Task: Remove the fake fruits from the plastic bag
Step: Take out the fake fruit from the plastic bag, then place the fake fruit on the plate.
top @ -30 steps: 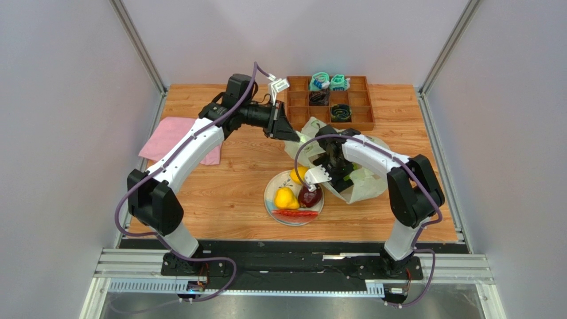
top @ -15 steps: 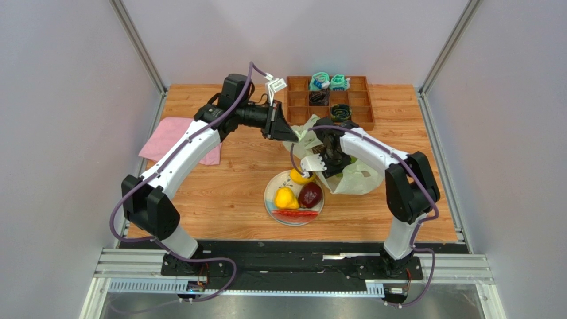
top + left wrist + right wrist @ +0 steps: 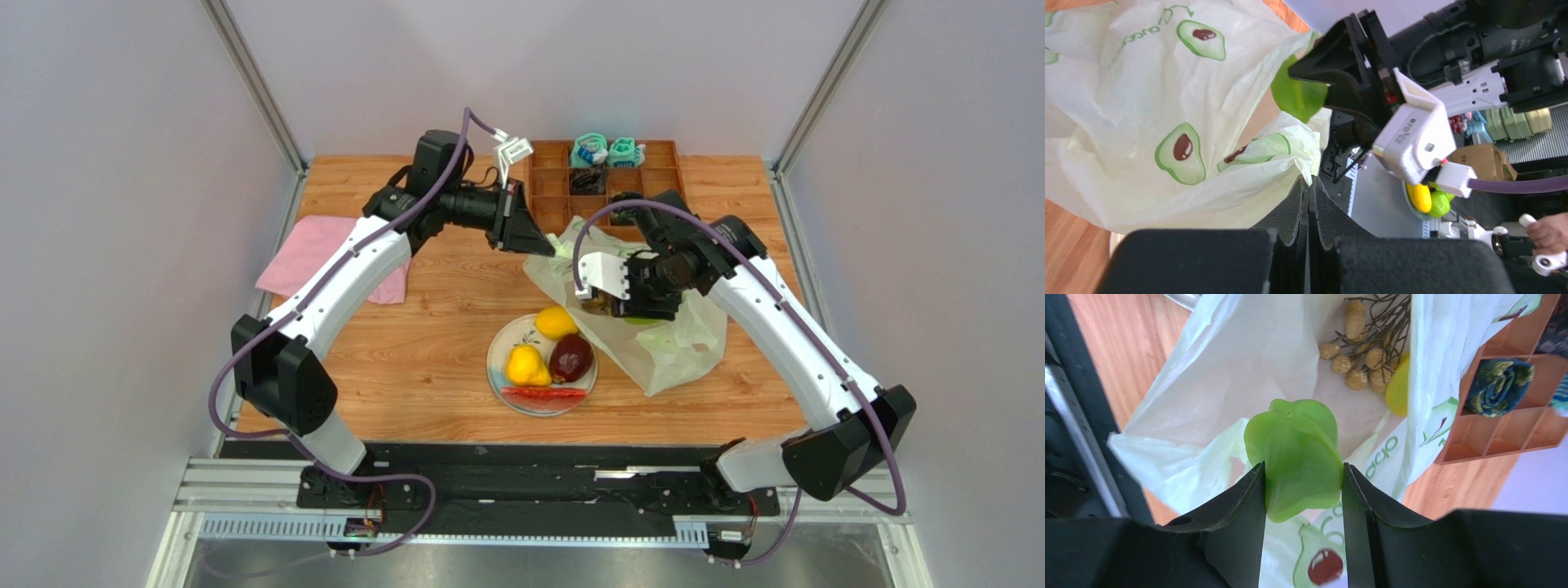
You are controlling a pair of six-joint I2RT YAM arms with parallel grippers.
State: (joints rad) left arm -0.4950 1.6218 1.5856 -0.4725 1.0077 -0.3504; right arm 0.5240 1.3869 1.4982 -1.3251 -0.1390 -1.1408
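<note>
My right gripper should release the green fake fruit on the plate's bare edge (image 3: 509, 341) by the yellow pear.
The plastic bag (image 3: 669, 349), pale with avocado prints, lies right of the plate (image 3: 499, 368). My left gripper (image 3: 528, 240) is shut on the bag's upper edge (image 3: 1306, 174) and holds it up. My right gripper (image 3: 646, 294) hangs over the bag's mouth, shut on a green fake fruit (image 3: 1300, 456), which also shows in the left wrist view (image 3: 1296, 95). Inside the bag lie a brown stalked cluster (image 3: 1361, 349) and a yellow piece (image 3: 1398, 389). The plate holds a yellow pear (image 3: 525, 365), a yellow round fruit (image 3: 556, 322), a dark red fruit (image 3: 572, 359) and a red slice (image 3: 543, 395).
A brown wooden tray (image 3: 662, 196) with teal and black small items stands at the back, right behind the bag; its corner shows in the right wrist view (image 3: 1530, 425). A pink folded cloth (image 3: 321, 255) lies at the left edge. Grey walls enclose the table.
My right gripper closed on the green fruit in the bag and rose with it, and its arm swung out to the right. The yellow round fruit stays on the plate. The left gripper kept its hold.
</note>
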